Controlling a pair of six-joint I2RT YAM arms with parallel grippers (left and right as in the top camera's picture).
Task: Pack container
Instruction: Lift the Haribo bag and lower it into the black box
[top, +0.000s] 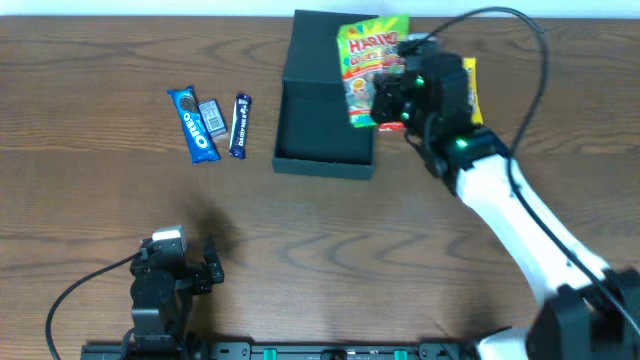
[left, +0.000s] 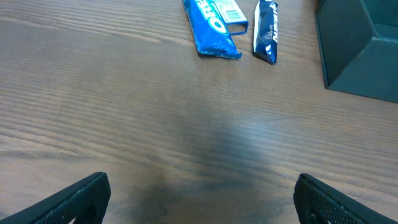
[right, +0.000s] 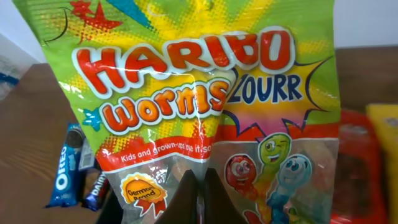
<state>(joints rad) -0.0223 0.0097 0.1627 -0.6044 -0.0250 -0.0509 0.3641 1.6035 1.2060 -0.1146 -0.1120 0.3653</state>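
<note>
My right gripper is going to put the green Haribo Worms bag down on the dark teal container's bottom (top: 338, 134), towards the red packet.
The dark teal container (top: 325, 130) stands open at the back middle, its lid (top: 315, 45) raised behind it; its corner shows in the left wrist view (left: 360, 50). My right gripper (top: 385, 100) is shut on a green Haribo Worms bag (top: 372, 60) and holds it above the container's right rim. The bag fills the right wrist view (right: 205, 106), with the fingertips (right: 204, 196) pinched on its middle. My left gripper (top: 190, 262) is open and empty near the front left, its fingers (left: 199, 196) wide apart over bare wood.
An Oreo packet (top: 192, 125), a small grey packet (top: 211, 118) and a Dairy Milk bar (top: 240, 125) lie left of the container. A red packet (right: 357, 168) and a yellow packet (top: 470, 88) lie to its right, under my right arm.
</note>
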